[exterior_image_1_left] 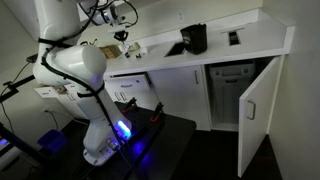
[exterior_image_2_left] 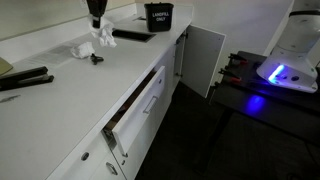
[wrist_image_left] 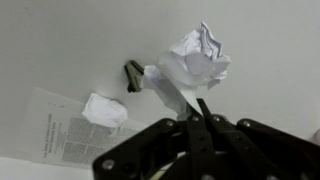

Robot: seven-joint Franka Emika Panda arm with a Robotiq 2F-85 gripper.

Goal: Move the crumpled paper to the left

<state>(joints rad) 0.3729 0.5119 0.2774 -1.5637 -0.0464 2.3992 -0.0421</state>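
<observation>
The crumpled paper, now held over the white counter, will be let go by my gripper on the white counter's far end [exterior_image_1_left: 118,60], close to the front edge and clear of the dark clip.
The crumpled paper [wrist_image_left: 195,62] is a whitish wrinkled wad. In the wrist view my gripper [wrist_image_left: 200,104] is shut on its lower edge, with the wad hanging past the fingertips. In an exterior view the gripper [exterior_image_2_left: 97,22] holds the paper [exterior_image_2_left: 105,39] just over the white counter [exterior_image_2_left: 60,110], near the back wall. In an exterior view the gripper [exterior_image_1_left: 122,36] is over the counter's far end. A second, smaller white wad [wrist_image_left: 103,110] lies on a printed sheet [wrist_image_left: 55,135]; it also shows in an exterior view [exterior_image_2_left: 79,50].
A small dark clip [wrist_image_left: 134,76] lies by the wads. A black waste bin [exterior_image_2_left: 158,15] and a flat black item [exterior_image_2_left: 130,35] sit further along the counter. Black tools [exterior_image_2_left: 25,79] lie nearer. A drawer [exterior_image_2_left: 135,105] and a cabinet door [exterior_image_2_left: 205,55] stand open.
</observation>
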